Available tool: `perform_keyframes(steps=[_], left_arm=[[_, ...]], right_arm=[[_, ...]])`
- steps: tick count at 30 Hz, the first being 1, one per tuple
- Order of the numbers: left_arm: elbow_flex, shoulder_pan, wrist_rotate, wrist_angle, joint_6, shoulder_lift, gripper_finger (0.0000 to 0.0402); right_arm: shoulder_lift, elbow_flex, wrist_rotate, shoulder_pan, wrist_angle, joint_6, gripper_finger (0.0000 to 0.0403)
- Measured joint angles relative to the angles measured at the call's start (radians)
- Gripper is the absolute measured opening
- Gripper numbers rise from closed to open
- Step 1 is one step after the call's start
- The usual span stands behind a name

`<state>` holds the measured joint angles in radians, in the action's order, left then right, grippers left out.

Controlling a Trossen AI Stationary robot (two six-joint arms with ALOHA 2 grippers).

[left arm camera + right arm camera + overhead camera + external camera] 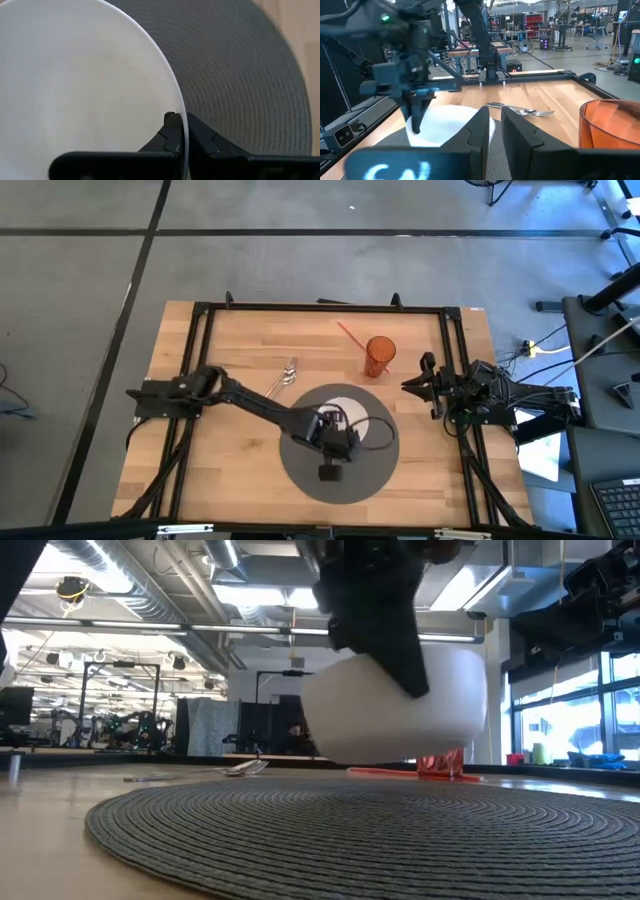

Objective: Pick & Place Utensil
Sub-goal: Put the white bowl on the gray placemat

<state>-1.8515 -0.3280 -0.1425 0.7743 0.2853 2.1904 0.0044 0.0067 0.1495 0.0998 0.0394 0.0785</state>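
Observation:
Next, I set the white bowl on the middle of the round grey placemat point(342, 441) with my left gripper.
A white bowl point(390, 710) hangs above the round grey placemat point(300, 470), held by my left gripper point(181, 120), which reaches in from the table's left point(335, 442). A metal fork and spoon point(285, 375) lie flat on the wooden table beyond the mat, also seen in the right wrist view point(520, 110). My right gripper point(496, 112) waits at the table's right edge point(415, 380), partly open and empty, next to an orange cup point(379, 357). My left gripper pinches the bowl's rim point(182, 107), one finger point(170, 132) inside the bowl and the other point(202, 135) outside its wall. The fingers come down from above. The bowl is lifted clear of the placemat, slightly tilted point(390, 710).
The orange cup stands upright on the far right part of the table point(615, 130), with a red straw point(350, 335) lying beside it. A black frame point(320, 307) runs around the tabletop. Bare wood lies to the left of the mat.

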Motion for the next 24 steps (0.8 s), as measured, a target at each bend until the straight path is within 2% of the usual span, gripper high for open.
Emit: perform_keyframes(steps=[6,10,24], left_arm=[[-0.193,-0.021,-0.008,0.165,0.007,0.161,0.0003],[-0.271,-0.021,-0.016,0.226,0.007,0.206,0.0003],[-0.291,-0.031,0.065,0.245,0.024,0.215,0.0003]], right_arm=[[0.0,0.0,0.001,0.0,0.0,0.023,0.0051],[0.0,0.0,0.0,0.0,0.0,0.03,0.0051],[0.0,0.0,0.0,0.0,0.0,0.027,0.0051]])
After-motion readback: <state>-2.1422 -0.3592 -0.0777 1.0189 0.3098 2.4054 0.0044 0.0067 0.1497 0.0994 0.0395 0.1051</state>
